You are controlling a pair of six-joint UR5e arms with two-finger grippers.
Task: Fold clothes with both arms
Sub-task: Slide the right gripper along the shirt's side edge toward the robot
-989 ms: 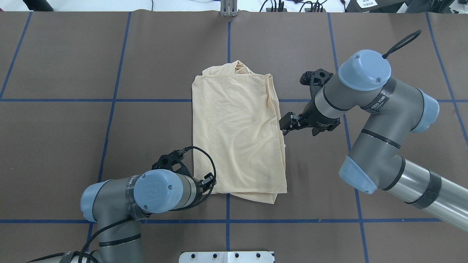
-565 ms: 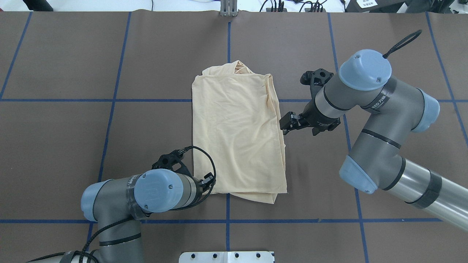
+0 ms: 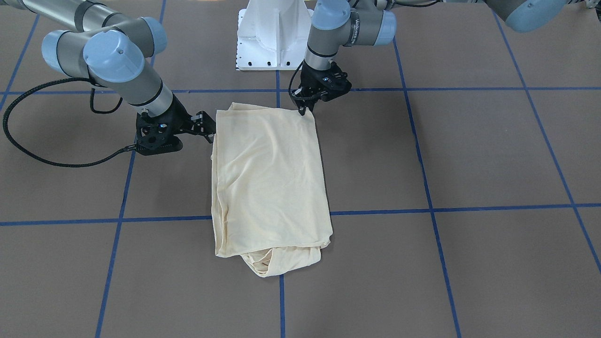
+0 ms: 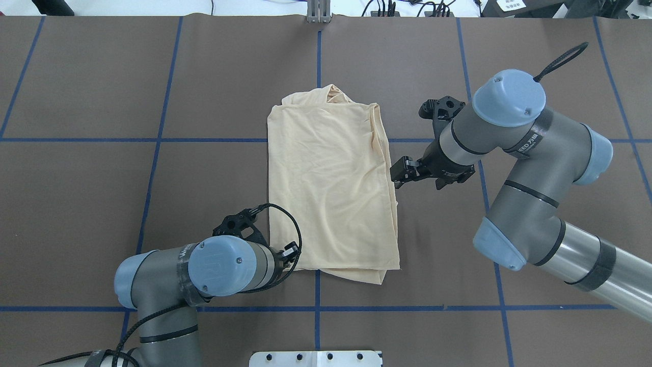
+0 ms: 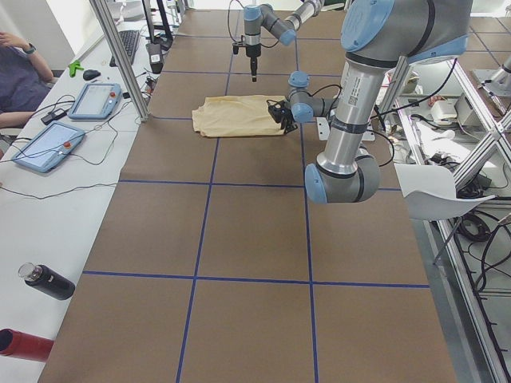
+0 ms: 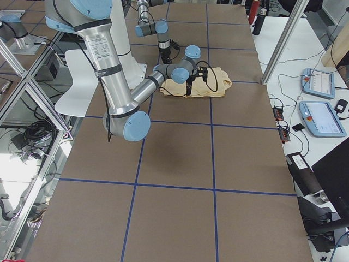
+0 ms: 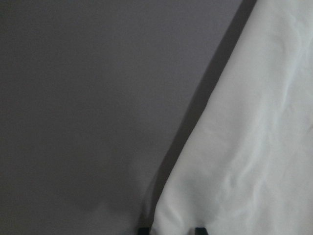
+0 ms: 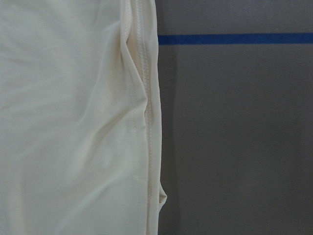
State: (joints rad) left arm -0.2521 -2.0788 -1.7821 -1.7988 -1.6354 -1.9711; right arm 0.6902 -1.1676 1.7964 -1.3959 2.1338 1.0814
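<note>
The robot's right gripper needs to close on the shirt's loose corner (image 3: 228,111) at the shirt's end toward the white pedestal base, across from the left gripper's corner of the shirt.
The cream-yellow shirt (image 4: 331,188) lies folded into a long rectangle in the middle of the table, plain side up, with its print and label hidden. It also shows in the front view (image 3: 270,183). My left gripper (image 4: 291,253) is low at the shirt's near-left corner. In the left wrist view the shirt (image 7: 244,161) runs between two dark fingertips (image 7: 198,230), which are still open around that corner. My right gripper (image 4: 398,175) is at the middle of the shirt's right edge, open, with its jaws beside the hem (image 8: 146,107). Both grippers show in the front view, left (image 3: 303,108) and right (image 3: 209,127).
The brown table cover (image 4: 102,193) has blue tape grid lines. The white pedestal base (image 3: 272,37) stands at the robot's side. Tablets (image 5: 96,100) and bottles (image 5: 48,281) lie on a bench across the table from the robot.
Almost nothing has changed. The left arm has crept very slightly to the right. The shirt and the right arm look unmoved.
</note>
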